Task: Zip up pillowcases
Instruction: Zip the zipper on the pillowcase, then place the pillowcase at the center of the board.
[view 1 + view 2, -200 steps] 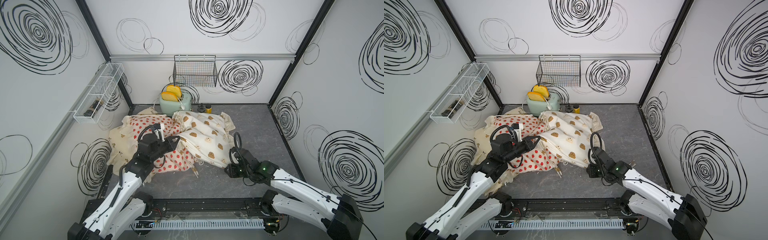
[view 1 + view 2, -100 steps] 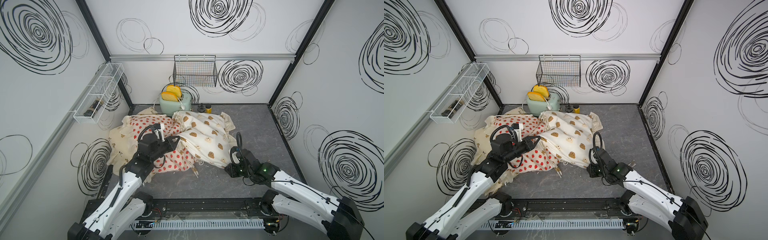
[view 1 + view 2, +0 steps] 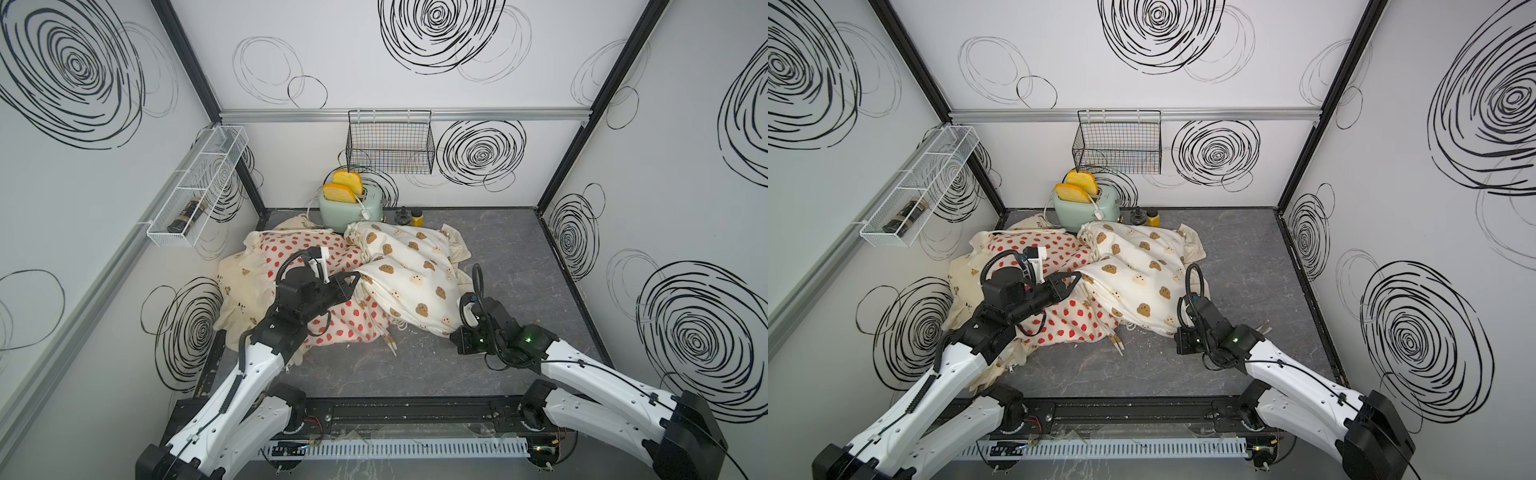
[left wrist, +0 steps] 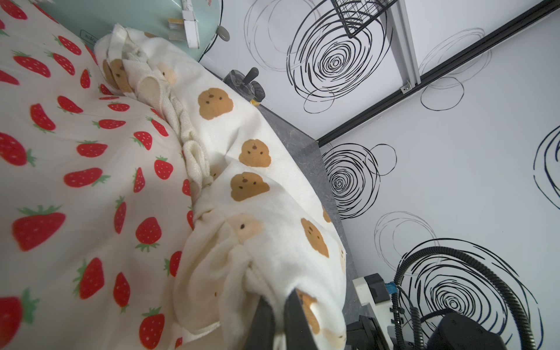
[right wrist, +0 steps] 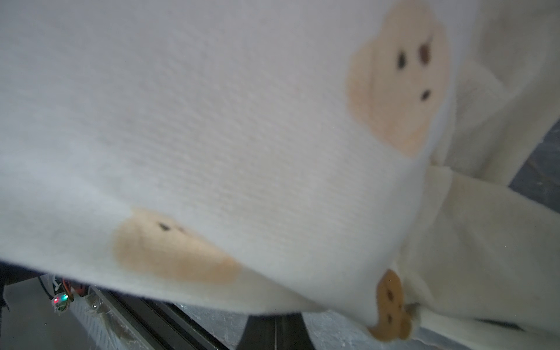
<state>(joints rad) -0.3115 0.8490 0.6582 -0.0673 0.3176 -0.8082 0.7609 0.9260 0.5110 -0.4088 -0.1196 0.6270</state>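
Note:
Next, I release the bear-face pillowcase's gathered edge from my left gripper on the near half of the strawberry pillowcase (image 3: 346, 303).
Three pillowcases lie bunched on the grey floor. The cream one with small bears (image 3: 243, 276) is at the left, the strawberry one (image 3: 291, 249) is in the middle, and the bear-face one (image 3: 415, 270) lies on the right, overlapping it. My left gripper (image 3: 356, 277) is shut on a gathered fold of the bear-face cover's left edge (image 4: 280, 303). My right gripper (image 3: 456, 334) sits at that cover's near right corner. Its fingers (image 5: 263, 330) are pressed together, with their tips hidden under the cover's hem (image 5: 212, 297), which is lifted off the floor. No zipper shows.
A mint toaster (image 3: 351, 205) holding toast slices stands behind the cloth, with two small jars (image 3: 409, 216) beside it. A black wire basket (image 3: 390, 143) hangs on the back wall and a white wire shelf (image 3: 199, 191) on the left wall. Tie strings (image 3: 390, 343) trail forward.
My right gripper's jaws have closed at the corner of the bear-face pillowcase, and that arm has shifted slightly. The left arm and its grip have stayed put.

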